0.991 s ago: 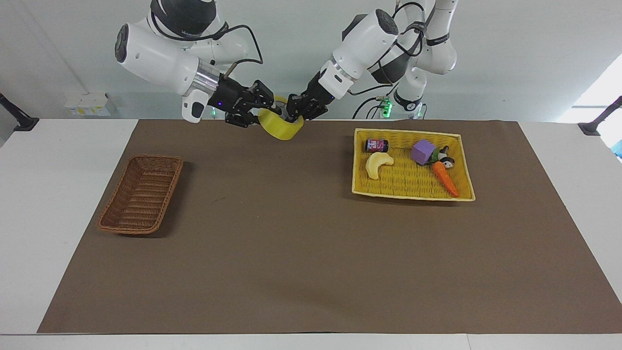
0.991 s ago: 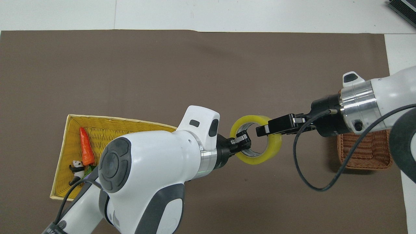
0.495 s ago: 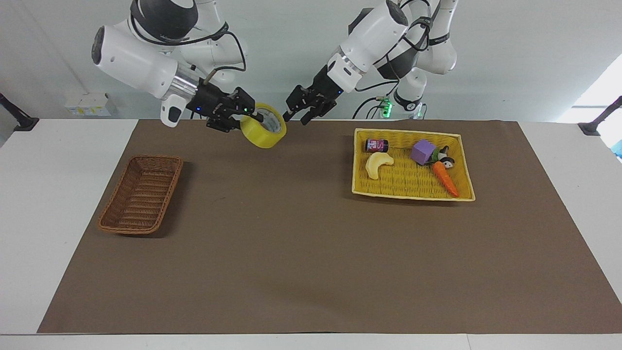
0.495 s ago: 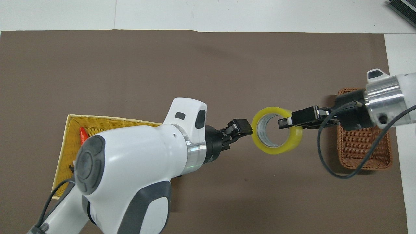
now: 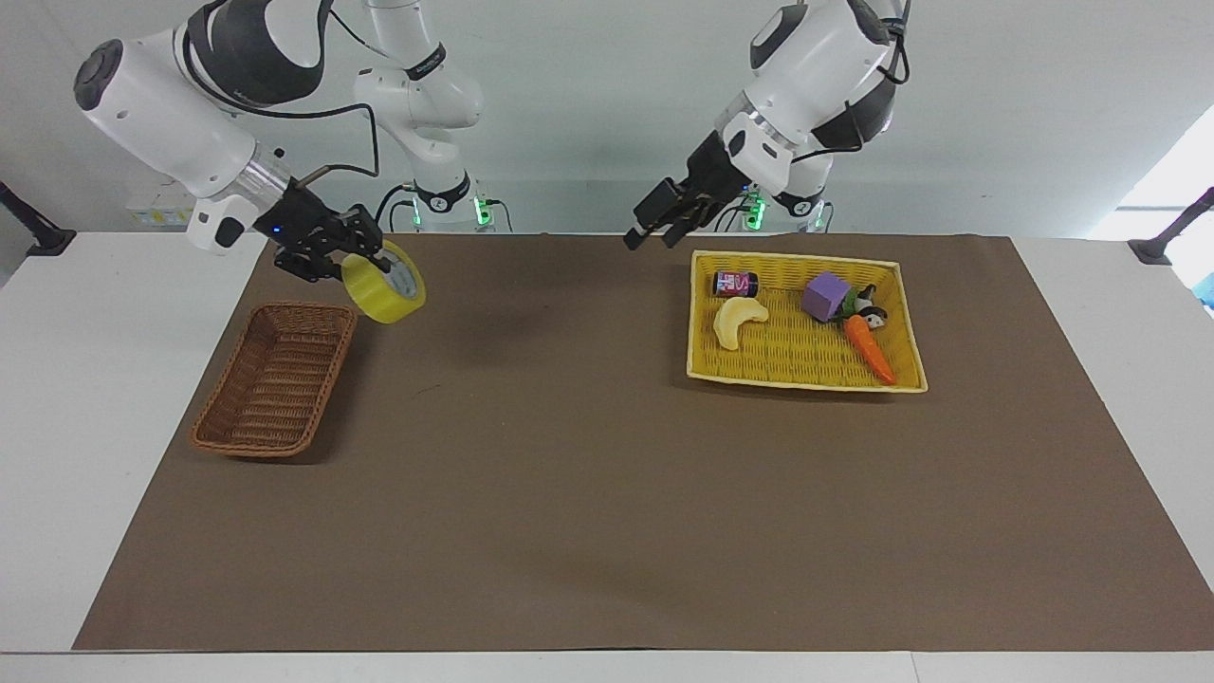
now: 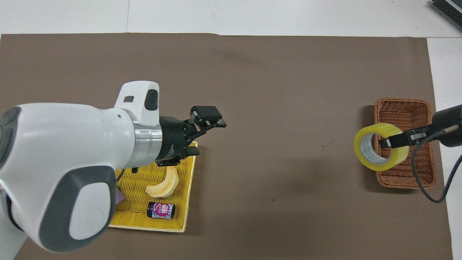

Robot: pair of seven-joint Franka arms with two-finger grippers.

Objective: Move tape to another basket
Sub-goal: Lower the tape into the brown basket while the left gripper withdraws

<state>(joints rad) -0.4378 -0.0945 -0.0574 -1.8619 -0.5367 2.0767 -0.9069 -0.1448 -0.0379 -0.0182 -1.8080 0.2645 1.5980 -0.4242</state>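
Note:
I will let go of the yellow tape with my right gripper inside the brown wicker basket, around the middle of its bottom (image 6: 401,142).
The yellow tape (image 5: 384,287) hangs in the air, held by my right gripper (image 5: 365,261), which is shut on the roll's wall with one finger through its core. The tape is over the mat at the brown wicker basket's (image 5: 275,379) end nearest the robots. In the overhead view the tape (image 6: 377,151) and right gripper (image 6: 388,142) overlap the brown basket's (image 6: 404,108) edge. My left gripper (image 5: 654,223) is open and empty, raised over the mat beside the yellow basket; it also shows in the overhead view (image 6: 207,117).
The yellow basket (image 5: 797,258) toward the left arm's end holds a pale banana toy (image 5: 738,321), a small can (image 5: 736,283), a purple block (image 5: 825,296), a carrot (image 5: 870,348) and a panda figure. A brown mat (image 5: 607,493) covers the table.
The left gripper let go of the tape and drew back toward the yellow basket. The right arm carried the tape alone to the brown basket.

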